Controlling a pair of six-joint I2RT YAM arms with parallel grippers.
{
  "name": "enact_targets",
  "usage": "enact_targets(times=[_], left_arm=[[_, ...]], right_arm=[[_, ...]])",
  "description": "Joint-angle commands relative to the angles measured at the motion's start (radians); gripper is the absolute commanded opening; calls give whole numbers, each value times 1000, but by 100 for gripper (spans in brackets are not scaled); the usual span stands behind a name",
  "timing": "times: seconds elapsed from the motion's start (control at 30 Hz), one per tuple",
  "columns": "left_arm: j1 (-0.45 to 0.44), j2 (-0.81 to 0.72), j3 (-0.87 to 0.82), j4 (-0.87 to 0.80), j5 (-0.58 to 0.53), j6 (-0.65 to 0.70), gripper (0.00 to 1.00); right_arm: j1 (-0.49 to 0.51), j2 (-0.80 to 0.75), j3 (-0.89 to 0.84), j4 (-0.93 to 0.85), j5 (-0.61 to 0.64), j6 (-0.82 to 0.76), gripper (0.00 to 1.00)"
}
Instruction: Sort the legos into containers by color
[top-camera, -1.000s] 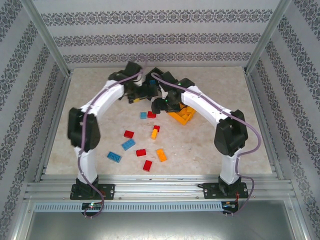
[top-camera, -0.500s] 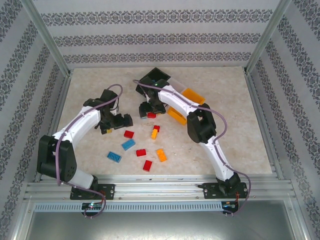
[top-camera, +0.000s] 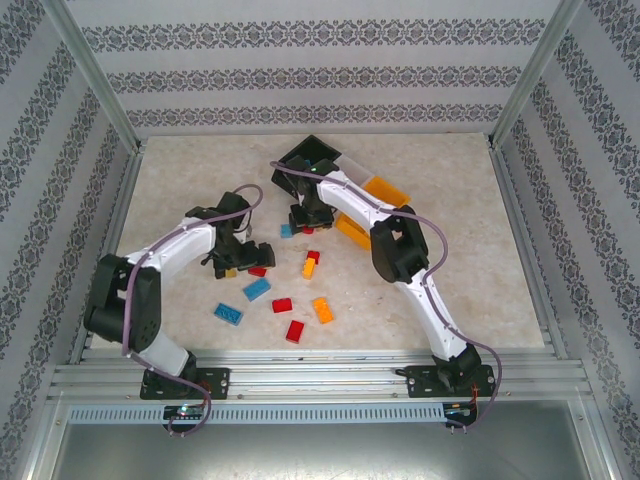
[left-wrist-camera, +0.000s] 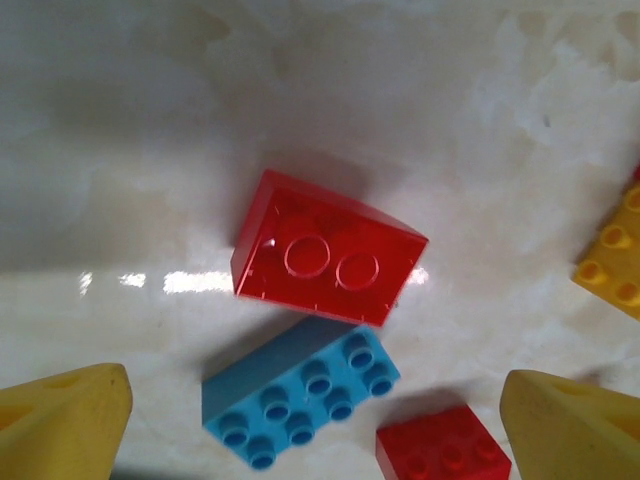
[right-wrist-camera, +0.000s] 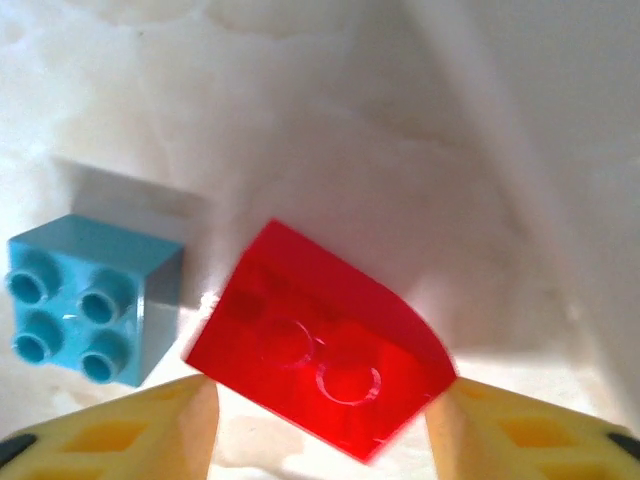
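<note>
The red lego sits at a slant with its corners against my right gripper's fingers, so I will open them and grip it squarely by its opposite sides (right-wrist-camera: 352, 282) before I lift it.
Several red, blue and orange legos lie loose on the marble table (top-camera: 450, 290). My left gripper (top-camera: 246, 259) hovers open over a red lego (left-wrist-camera: 325, 262), with a blue lego (left-wrist-camera: 300, 390) and another red one (left-wrist-camera: 443, 450) just below it; its yellow fingertips (left-wrist-camera: 65, 420) stand wide apart. My right gripper (top-camera: 303, 222) is down on a red lego (right-wrist-camera: 320, 345), both fingers (right-wrist-camera: 480, 430) touching its corners. A small blue lego (right-wrist-camera: 85, 300) sits just left of it. The containers stand behind: black bin (top-camera: 310, 155), white bin (top-camera: 352, 168), orange bin (top-camera: 386, 189).
More legos lie in front: a red-and-orange pair (top-camera: 311, 262), a blue one (top-camera: 257, 290), red ones (top-camera: 282, 305) (top-camera: 295, 331), an orange one (top-camera: 323, 310) and a blue one (top-camera: 228, 314). The right arm lies across the bins. Frame posts stand at the table's sides.
The left arm has swung away from the bins and down toward the red lego near the blue one. The right gripper has dropped onto the red lego by the bins and its jaws have narrowed on it.
</note>
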Motion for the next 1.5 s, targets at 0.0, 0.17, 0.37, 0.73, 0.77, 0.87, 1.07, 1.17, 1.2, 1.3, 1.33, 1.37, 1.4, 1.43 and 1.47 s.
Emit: enact_targets(times=[0.0,0.17,0.37,0.73,0.77,0.87,1.07,1.17,1.2,1.3,1.33,1.37,1.4,1.43,1.47], left_arm=[[-8,57,20,53,-5,21,91],[-8,121,36,81,-6,32,88],[-8,184,75,106,-4,47,78],[-8,284,142,103,-3,70,52],[-8,283,147,98,-1,70,47],[-8,274,158,72,0,70,41],[-3,186,190,9,-9,55,39],[1,156,225,-25,-14,50,39],[4,147,237,-34,-15,49,39],[6,127,276,-66,-25,52,39],[7,120,287,-74,-27,54,39],[8,115,295,-82,-30,56,39],[9,109,300,-87,-31,57,39],[13,104,302,-92,-31,57,39],[16,98,302,-95,-30,57,39]], right_arm=[[-11,0,-15,9,25,9,49],[-14,-22,-34,28,23,-5,41],[-20,-89,-88,59,16,-15,39],[-45,-81,-84,79,-19,36,67],[-51,-71,-72,80,-24,51,67],[-65,-42,-43,92,-44,93,68],[-76,13,18,116,-83,182,68],[-71,50,56,98,-89,215,68],[-70,59,70,90,-85,221,67],[-59,87,95,74,-80,226,67],[-54,94,101,74,-78,225,67],[-51,103,109,72,-80,224,67],[-50,112,119,65,-86,225,67],[-48,124,134,52,-93,224,67],[-45,135,150,36,-94,222,66]])
